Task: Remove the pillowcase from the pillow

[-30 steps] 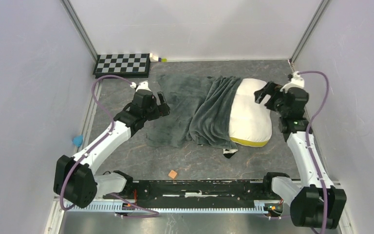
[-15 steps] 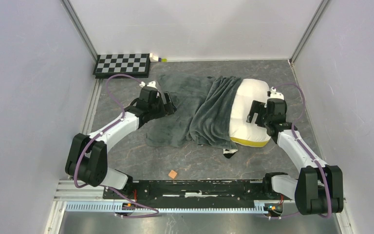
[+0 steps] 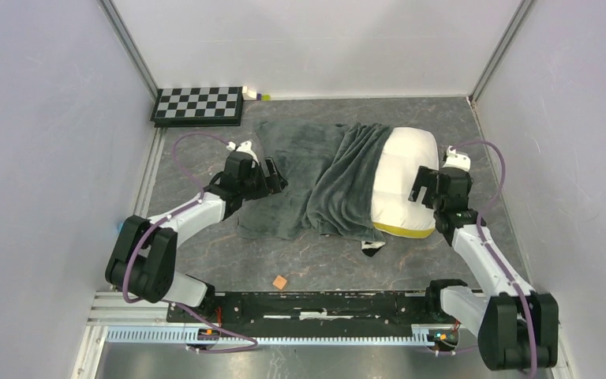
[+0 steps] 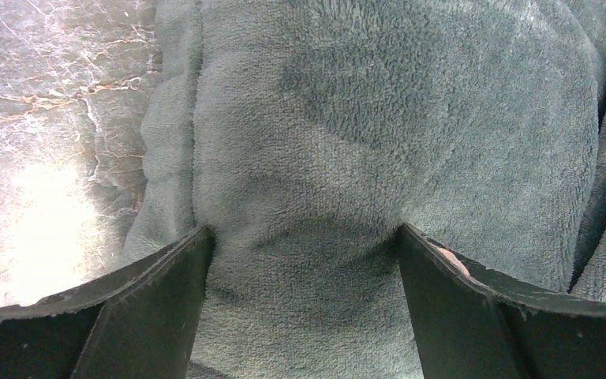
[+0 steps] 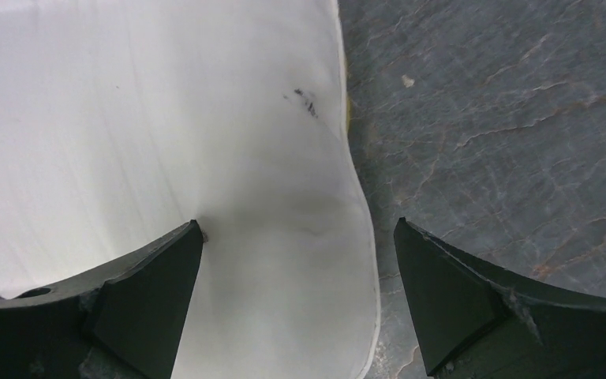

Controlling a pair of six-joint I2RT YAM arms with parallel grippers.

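Observation:
I need to pinch the pillowcase's empty end (image 4: 167,154) with my left gripper and pull while my right gripper holds the pillow's edge, because the pillowcase's bunched folds wrap the pillow.
The pillowcase (image 3: 316,178) lies grey-green side up across the table's middle, bunched over the left half of the pillow (image 3: 406,178); a striped scrap (image 3: 372,247) shows at its near edge. The white pillow has a yellow lower edge. My left gripper (image 3: 274,175) is open, both fingertips pressed into the pillowcase's left part (image 4: 308,158). My right gripper (image 3: 420,187) is open over the pillow's right edge; its left finger (image 5: 158,268) touches the white pillow (image 5: 166,118), and its right finger is over the table.
A checkerboard (image 3: 198,104) lies at the back left with small objects (image 3: 254,95) beside it. A small orange piece (image 3: 280,281) lies near the front rail. A blue object (image 3: 117,227) sits at the left edge. The grey marbled tabletop (image 5: 505,118) lies right of the pillow.
My left gripper has moved right and down onto the pillowcase's left part. My right gripper has dropped from the pillow's far right corner to its right edge.

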